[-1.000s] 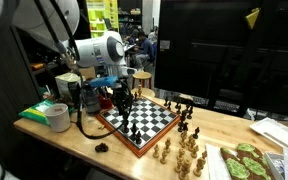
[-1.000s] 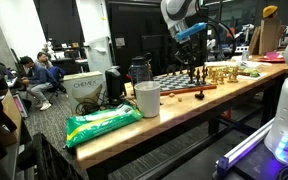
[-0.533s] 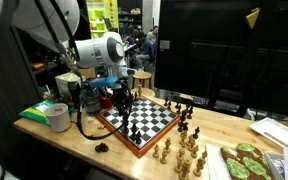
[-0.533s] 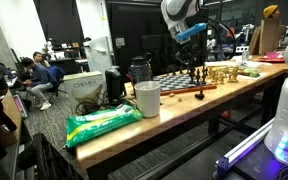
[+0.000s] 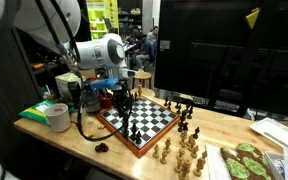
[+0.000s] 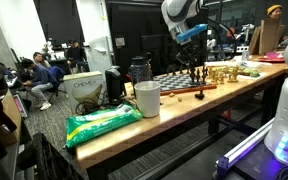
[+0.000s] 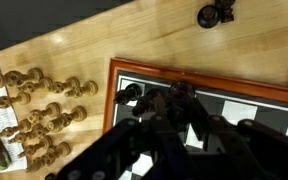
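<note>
The other black piece is at the near corner. Next, my gripper puts the black chess piece down and lets go on the chessboard's edge square [image 5: 127,134] [image 7: 167,99] beside it.
My gripper [image 5: 123,103] hangs over the near-left part of the chessboard [image 5: 160,119], seen also in an exterior view as the gripper [image 6: 198,62] above the board [image 6: 177,83]. In the wrist view the dark fingers [image 7: 134,135] close around a black chess piece [image 7: 174,97] above the board's wooden rim [image 7: 234,88]. Another black piece [image 7: 129,95] lies just beside it. Black pieces stand together on the board under the arm.
Several light wooden pieces [image 5: 184,152] [image 7: 39,95] stand off the board's edge, and black pieces [image 5: 188,106] at its far side. A white cup [image 5: 57,116] [image 6: 147,98], a green bag [image 6: 102,123] and a snack packet [image 5: 246,162] lie on the table. A small dark piece [image 5: 101,146] lies near the front edge.
</note>
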Motion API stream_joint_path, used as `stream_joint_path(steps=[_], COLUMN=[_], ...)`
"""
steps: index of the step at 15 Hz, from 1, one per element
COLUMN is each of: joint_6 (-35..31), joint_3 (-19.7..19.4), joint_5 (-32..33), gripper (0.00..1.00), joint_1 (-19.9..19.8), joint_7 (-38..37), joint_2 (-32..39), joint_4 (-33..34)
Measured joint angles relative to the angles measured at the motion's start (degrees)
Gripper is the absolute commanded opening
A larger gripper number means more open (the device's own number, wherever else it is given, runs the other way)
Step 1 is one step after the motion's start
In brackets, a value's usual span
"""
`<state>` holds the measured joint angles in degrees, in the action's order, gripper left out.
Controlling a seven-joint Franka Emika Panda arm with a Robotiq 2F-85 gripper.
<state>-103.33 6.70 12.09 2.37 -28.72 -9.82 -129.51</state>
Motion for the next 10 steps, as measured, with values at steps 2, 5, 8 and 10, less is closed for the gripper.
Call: stream_joint_path(steps=[2, 5, 8, 10], joint_6=[-0.1, -0.6, -1.2, -1.2], joint_3=[-0.2, -0.4, -0.8, -1.1], joint_5=[0.0, 0.0, 0.0, 0.0], gripper=[0.07, 0.07, 0.07, 0.54], joint_1=[-0.1, -0.3, -0.3, -0.3], joint_7=[0.0, 0.1, 0.2, 0.4], joint_2=[0.1, 0.6, 1.2, 1.3], joint_4=[-0.1, -0.1, 0.0, 0.1])
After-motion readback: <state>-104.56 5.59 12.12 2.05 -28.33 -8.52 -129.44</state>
